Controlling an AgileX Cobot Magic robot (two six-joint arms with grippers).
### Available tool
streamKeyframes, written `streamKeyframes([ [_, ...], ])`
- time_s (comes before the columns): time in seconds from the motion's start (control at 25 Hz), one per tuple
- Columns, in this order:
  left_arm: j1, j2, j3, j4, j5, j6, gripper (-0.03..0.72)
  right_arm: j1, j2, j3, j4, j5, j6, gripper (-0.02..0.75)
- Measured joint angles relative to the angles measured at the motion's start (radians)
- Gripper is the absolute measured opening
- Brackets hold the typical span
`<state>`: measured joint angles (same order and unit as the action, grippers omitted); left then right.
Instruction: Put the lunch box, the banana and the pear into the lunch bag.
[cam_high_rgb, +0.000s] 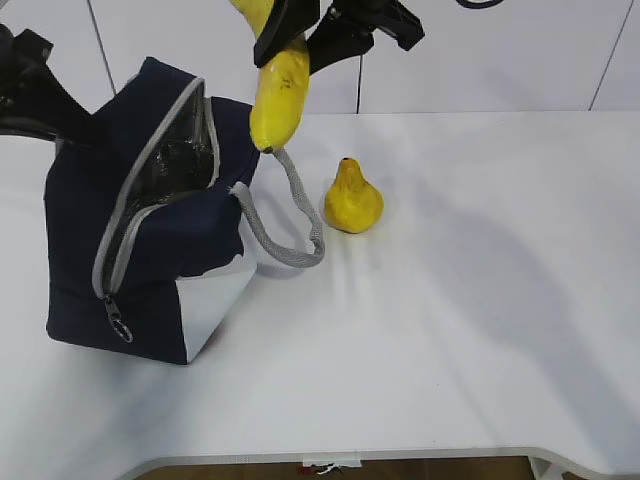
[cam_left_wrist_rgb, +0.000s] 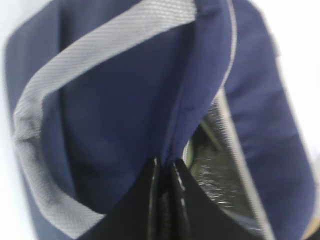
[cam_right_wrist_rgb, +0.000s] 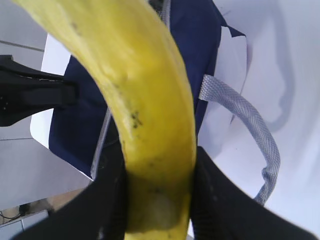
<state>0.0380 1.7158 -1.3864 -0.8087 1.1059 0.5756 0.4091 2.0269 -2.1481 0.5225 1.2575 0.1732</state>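
Next, my right gripper lets go of the banana in the lunch bag's unzipped opening (cam_high_rgb: 195, 167), against the silver lining of the bag.
The navy lunch bag (cam_high_rgb: 150, 230) stands on the left of the table with its zipper open and the silver lining showing. My left gripper (cam_high_rgb: 70, 125) is shut on the fabric of the bag's far rim (cam_left_wrist_rgb: 165, 167). A pale green sliver (cam_left_wrist_rgb: 191, 147) shows inside the bag; I cannot tell whether it is the lunch box. My right gripper (cam_high_rgb: 295, 40) is shut on the banana (cam_high_rgb: 280, 95), which hangs tip-down above the bag's right edge. In the right wrist view the banana (cam_right_wrist_rgb: 150, 100) fills the space between the fingers (cam_right_wrist_rgb: 210, 190). The pear (cam_high_rgb: 352, 198) stands upright on the table, right of the bag.
A grey webbing handle (cam_high_rgb: 290, 240) loops onto the table between the bag and the pear. The white table's front edge (cam_high_rgb: 400, 455) runs along the bottom. A white panelled wall stands behind.
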Motion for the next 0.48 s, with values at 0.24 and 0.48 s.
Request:
streamKeyframes([
  [0.24,0.0,0.0,0.0,-0.105,0.028,0.0,0.007,0.0,0.01,0.0,0.062,-0.078,-0.028,0.262],
  [0.48,0.0,0.0,0.0,-0.178,0.03,0.0,0.007,0.0,0.095,0.0,0.284,-0.082,-0.028,0.262],
])
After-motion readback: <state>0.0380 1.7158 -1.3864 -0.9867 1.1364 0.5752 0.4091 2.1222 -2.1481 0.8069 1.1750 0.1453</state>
